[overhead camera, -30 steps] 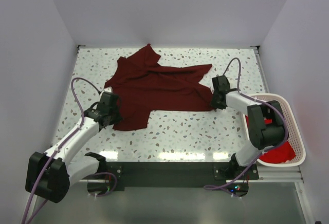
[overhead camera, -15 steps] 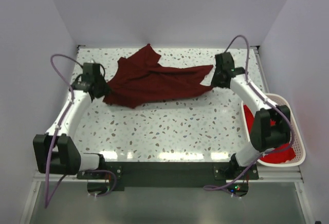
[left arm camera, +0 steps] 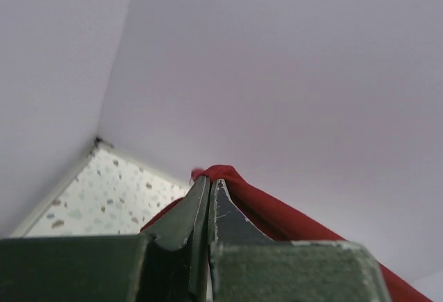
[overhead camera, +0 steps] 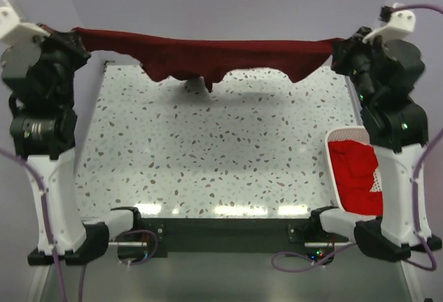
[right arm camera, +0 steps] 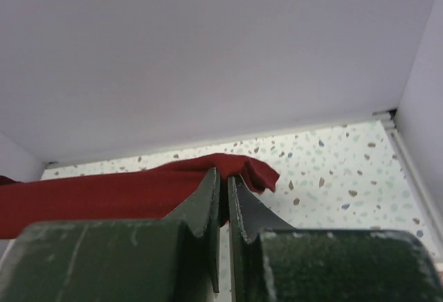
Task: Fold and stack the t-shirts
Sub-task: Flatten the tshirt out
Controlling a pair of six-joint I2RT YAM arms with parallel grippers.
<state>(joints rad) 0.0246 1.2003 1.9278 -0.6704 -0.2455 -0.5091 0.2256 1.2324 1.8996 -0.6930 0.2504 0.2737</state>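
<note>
The maroon t-shirt's end in my right gripper, now raised high above the table, will be let go on the speckled table (overhead camera: 299,120) next to the far corner of the basket.
A dark maroon t-shirt (overhead camera: 208,56) hangs stretched in the air above the far half of the table, pulled taut between both grippers. My left gripper (overhead camera: 70,37) is raised high at the far left and is shut on the shirt's left end (left arm camera: 239,190). My right gripper (overhead camera: 339,46) is raised high at the far right and is shut on the shirt's right end (right arm camera: 173,185). The shirt's lower edge hangs in uneven points above the table. A brighter red t-shirt (overhead camera: 354,179) lies in the white mesh basket (overhead camera: 344,133).
The speckled table (overhead camera: 214,156) lies below, with white walls on three sides. The basket stands at the right edge, partly behind the right arm. A black rail runs along the near edge between the arm bases.
Both arms have risen from table height at the far side to high in the air, lifting the maroon shirt off the table and pulling it out wide between them.
</note>
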